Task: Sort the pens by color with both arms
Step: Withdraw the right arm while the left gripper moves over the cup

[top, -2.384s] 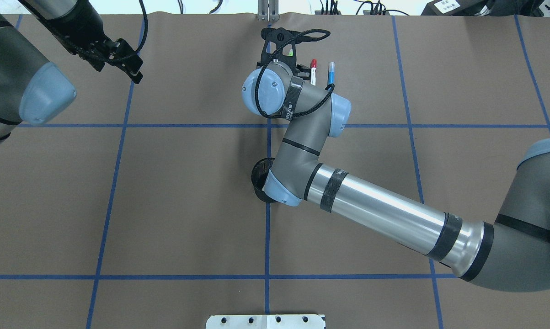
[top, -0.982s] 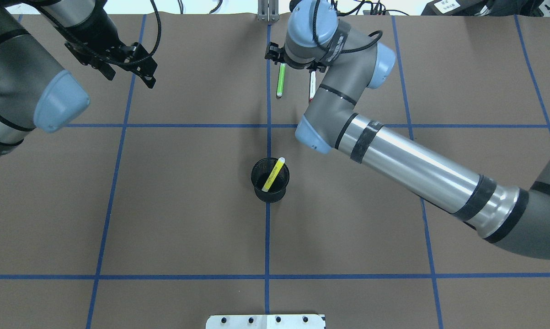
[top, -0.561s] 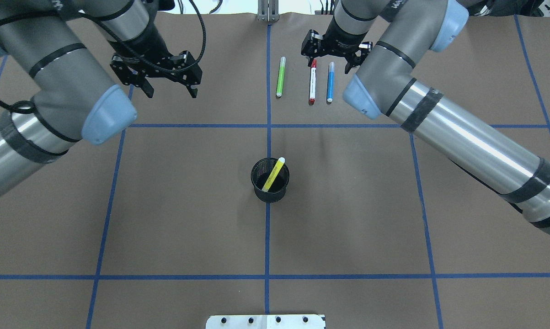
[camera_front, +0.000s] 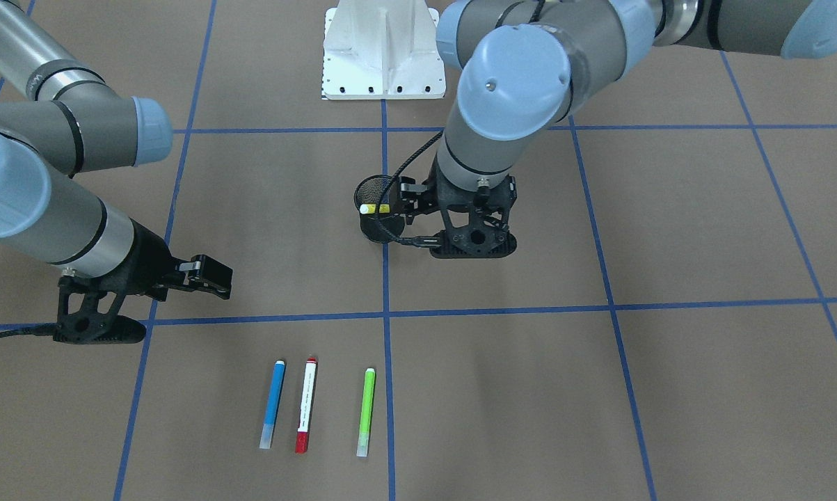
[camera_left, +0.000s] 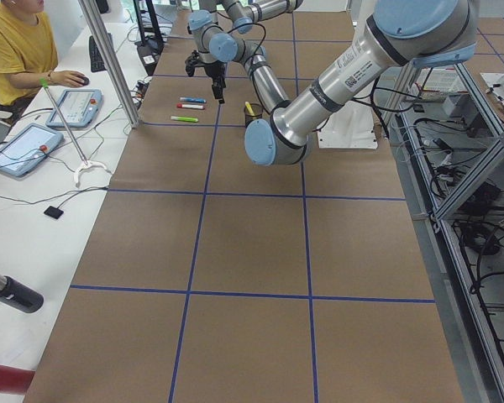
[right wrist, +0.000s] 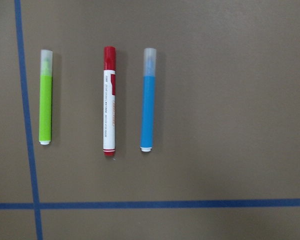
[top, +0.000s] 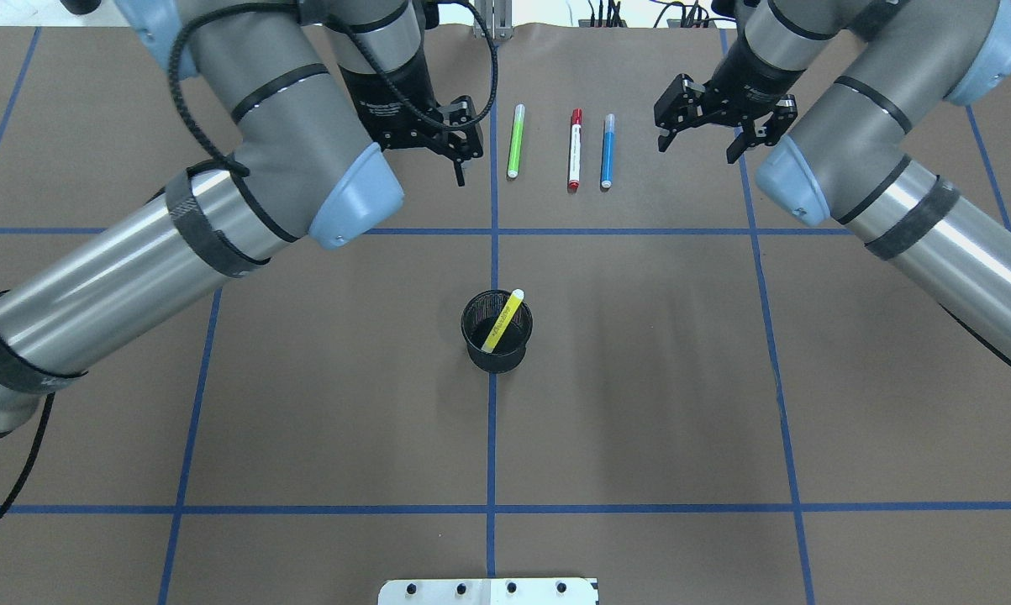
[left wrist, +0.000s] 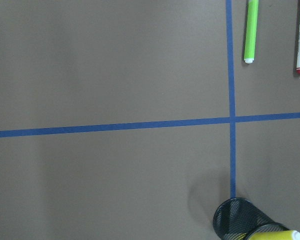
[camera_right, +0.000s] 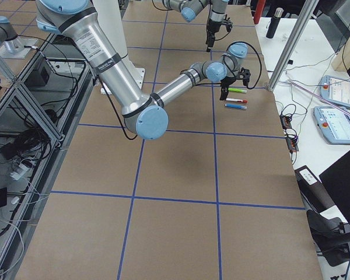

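Next, my left gripper should go to the black mesh cup's opening (camera_front: 379, 209) (left wrist: 271, 235) and close on the yellow pen leaning there.
Three pens lie side by side at the far middle of the table: green (top: 515, 141), white-barrelled with a red cap (top: 574, 149), and blue (top: 608, 151). They also show in the right wrist view: green (right wrist: 45, 97), red-capped (right wrist: 109, 102), blue (right wrist: 148, 100). The yellow pen (top: 502, 322) leans in the black mesh cup (top: 497, 340) at the table's centre. My left gripper (top: 425, 164) hangs open and empty just left of the green pen, one finger hidden by the arm. My right gripper (top: 697, 151) is open and empty, right of the blue pen.
Blue tape lines (top: 492, 231) divide the brown table cover into squares. The white base plate (top: 488, 591) sits at the near edge. An operator (camera_left: 13, 50) sits at a side desk with tablets beyond the far edge.
The right arm lifted off the centre, left the green pen lying beside the other two, and moved right past the blue pen. The left gripper swung in from the far left to beside the green pen.
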Action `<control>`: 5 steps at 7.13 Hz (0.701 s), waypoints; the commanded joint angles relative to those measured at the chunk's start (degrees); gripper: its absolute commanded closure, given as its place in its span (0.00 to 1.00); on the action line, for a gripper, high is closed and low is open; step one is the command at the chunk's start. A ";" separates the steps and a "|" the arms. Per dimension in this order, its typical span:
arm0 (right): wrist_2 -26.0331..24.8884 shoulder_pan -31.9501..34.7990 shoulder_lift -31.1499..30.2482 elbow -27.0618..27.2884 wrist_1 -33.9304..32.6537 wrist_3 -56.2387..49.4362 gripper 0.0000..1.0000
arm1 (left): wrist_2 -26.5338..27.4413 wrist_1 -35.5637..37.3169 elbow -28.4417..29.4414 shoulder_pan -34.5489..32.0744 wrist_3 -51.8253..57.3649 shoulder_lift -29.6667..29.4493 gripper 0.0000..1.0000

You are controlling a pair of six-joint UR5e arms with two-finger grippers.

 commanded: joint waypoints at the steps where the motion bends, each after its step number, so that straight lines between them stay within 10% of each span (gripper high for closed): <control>1: 0.72 1.18 -3.89 4.75 -3.89 -4.33 0.00 | 3.98 0.61 10.92 4.74 -4.10 -8.88 0.01; 5: 0.46 0.92 -5.66 5.29 -3.98 -4.34 0.00 | 9.69 0.52 16.86 8.97 -3.94 -10.59 0.01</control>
